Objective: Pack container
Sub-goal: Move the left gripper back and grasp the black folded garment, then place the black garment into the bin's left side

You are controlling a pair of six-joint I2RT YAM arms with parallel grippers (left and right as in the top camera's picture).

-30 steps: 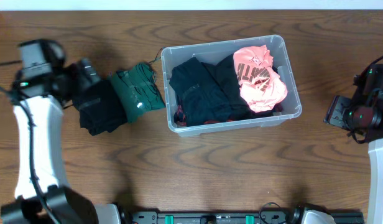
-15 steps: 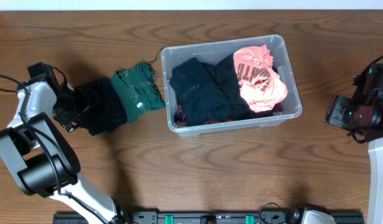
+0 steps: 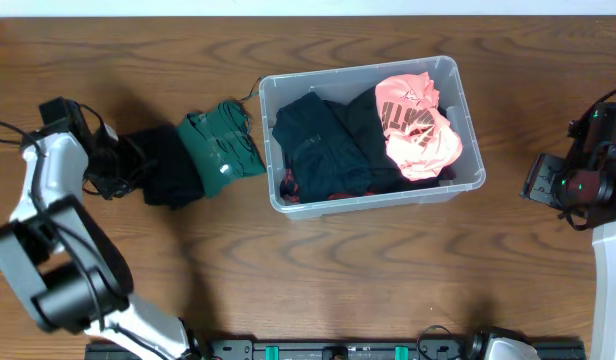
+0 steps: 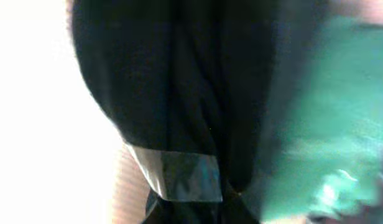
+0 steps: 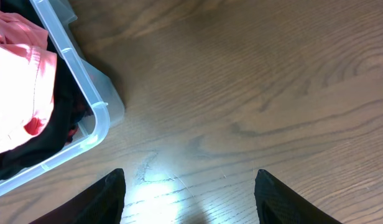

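Next, my left gripper drops the black garment in the clear container, on the black garments [image 3: 361, 140] beside the coral-pink garment.
The clear container [image 3: 378, 199] stands right of centre, holding black garments [image 3: 318, 145] and a coral-pink one [image 3: 418, 125]. Left of it a folded green garment [image 3: 223, 148] lies beside a black garment [image 3: 170, 165]. My left gripper [image 3: 121, 172] is at that black garment's left edge and shut on the cloth. In the left wrist view the black garment [image 4: 173, 81] fills the frame, bunching into the left gripper [image 4: 210, 190], with the green garment [image 4: 328, 106] to its right. My right gripper [image 5: 191, 199] hangs open over bare wood, right of the container's corner [image 5: 92, 99].
The right arm's gripper [image 3: 543, 185] sits well off the container's right wall. A thin dark cord [image 3: 250, 93] lies by the container's back left corner. A black rail [image 3: 338, 350] runs along the table's near edge.
My left arm came down with its gripper at the black garment's left edge and shut on it; the cloth bunched a little rightward. The right arm has not moved.
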